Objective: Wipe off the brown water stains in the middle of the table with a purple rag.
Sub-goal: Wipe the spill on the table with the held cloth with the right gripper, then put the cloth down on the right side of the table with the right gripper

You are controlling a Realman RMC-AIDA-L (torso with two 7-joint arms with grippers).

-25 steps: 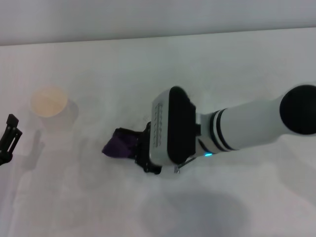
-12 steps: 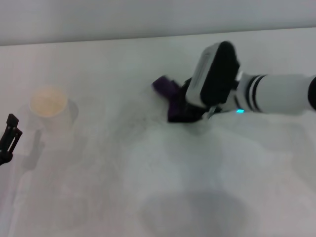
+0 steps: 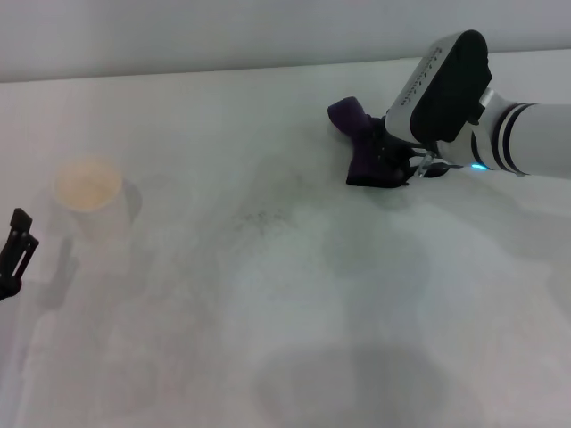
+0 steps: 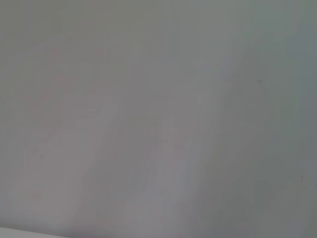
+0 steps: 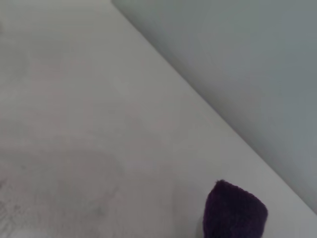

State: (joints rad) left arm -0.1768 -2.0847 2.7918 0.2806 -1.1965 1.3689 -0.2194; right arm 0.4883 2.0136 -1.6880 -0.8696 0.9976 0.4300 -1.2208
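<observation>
I should release the purple rag with my right gripper on the bare white table just this side of its fingertips (image 3: 405,185).
My right gripper (image 3: 382,159) is shut on the purple rag (image 3: 361,143) and holds it against the white table (image 3: 268,348) at the far right, near the back edge. The rag's tip also shows in the right wrist view (image 5: 235,212), with the table's back edge beyond it. No light-brown blotch shows in the middle of the table. Only faint dark specks (image 3: 263,218) and pale smears lie there, to the left of the rag and nearer to me. My left gripper (image 3: 18,251) is parked at the far left edge.
A white paper cup (image 3: 88,185) with a cream inside stands at the left, just beyond the left gripper. A grey wall runs along the table's back edge. The left wrist view shows only bare pale surface.
My right gripper has dragged the purple rag from the middle front of the table up and to the right, to the far right. The left arm has not moved.
</observation>
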